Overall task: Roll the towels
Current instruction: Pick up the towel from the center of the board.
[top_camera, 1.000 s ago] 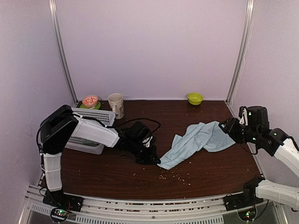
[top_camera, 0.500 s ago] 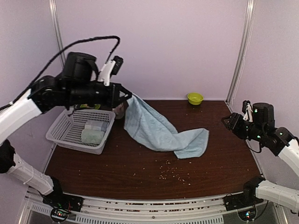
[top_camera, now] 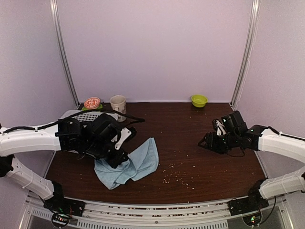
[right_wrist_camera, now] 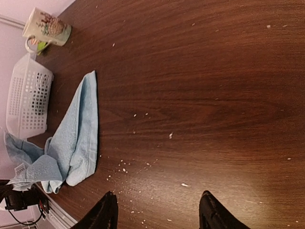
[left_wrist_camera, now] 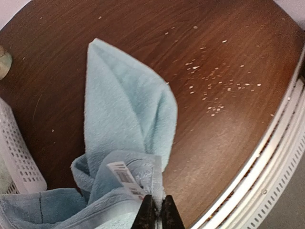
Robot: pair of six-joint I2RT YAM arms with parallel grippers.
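Observation:
Next, my right gripper should go to the towel's far pointed corner point(top_camera: 150, 144) point(right_wrist_camera: 88, 88), away from my left gripper, and close there.
One light blue towel point(top_camera: 138, 164) lies crumpled and partly folded on the dark table at the front left. My left gripper point(top_camera: 117, 161) is low over its left part. In the left wrist view the left gripper point(left_wrist_camera: 155, 205) is shut on the towel's point(left_wrist_camera: 124, 114) hem beside a white label point(left_wrist_camera: 125, 177). My right gripper point(top_camera: 206, 142) hovers over the table's right half, well clear of the cloth. It shows as the right gripper point(right_wrist_camera: 159, 210) with its black fingers point(right_wrist_camera: 106, 212) wide apart and nothing between them. The towel point(right_wrist_camera: 76, 138) lies far off to its left.
A white mesh basket point(top_camera: 86, 116) stands at the left behind my left arm. A mug point(top_camera: 118, 106) and a red bowl on a green plate point(top_camera: 92, 103) are at the back left. A green bowl point(top_camera: 199, 100) sits at the back right. Pale crumbs point(top_camera: 176, 177) dot the front middle.
My left arm has swung down from high at the back left, bringing the towel from a hanging drape into a heap at the front left. My right gripper has moved left over the table.

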